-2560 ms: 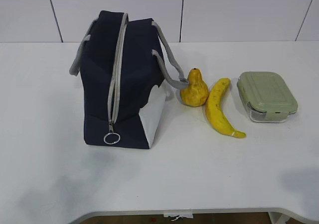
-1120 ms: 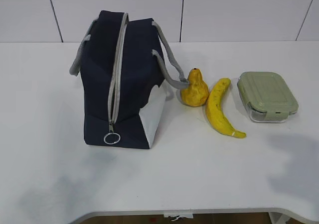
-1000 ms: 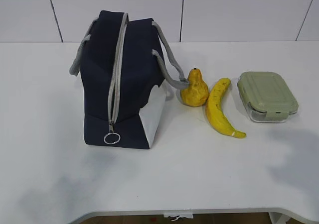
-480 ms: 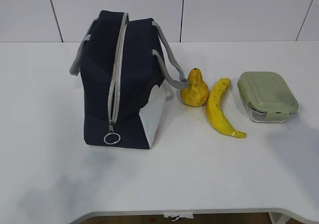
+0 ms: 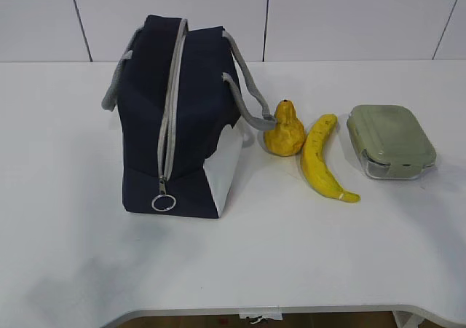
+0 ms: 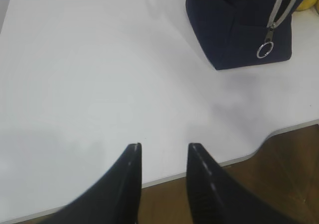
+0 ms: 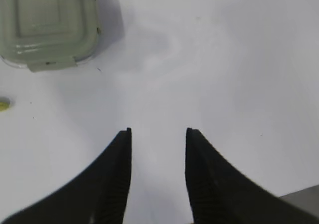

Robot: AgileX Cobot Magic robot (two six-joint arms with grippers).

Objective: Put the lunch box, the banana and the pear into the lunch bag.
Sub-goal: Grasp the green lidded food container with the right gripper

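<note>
Next, my right gripper will go to the lunch box's side (image 5: 421,133) (image 7: 93,5) facing away from the banana and close there.
The navy lunch bag (image 5: 175,116) stands on the table's left, its grey zipper open and the ring pull (image 5: 163,202) hanging at the near end. The pear (image 5: 285,130), the banana (image 5: 320,158) and the green-lidded lunch box (image 5: 390,140) lie in a row to its right. Neither gripper shows in the exterior view. My left gripper (image 6: 163,147) is open and empty over the table's front edge, near-left of the bag (image 6: 239,25). My right gripper (image 7: 158,132) is open and empty over bare table, near-right of the lunch box (image 7: 47,22).
The white table (image 5: 65,146) ends in a curved front edge (image 5: 255,312). A white panelled wall (image 5: 328,14) rises behind it. Brown floor (image 6: 279,174) shows past the edge in the left wrist view.
The shadow on the table's right side has spread and shifted toward the lunch box. The objects and the bag have not moved.
</note>
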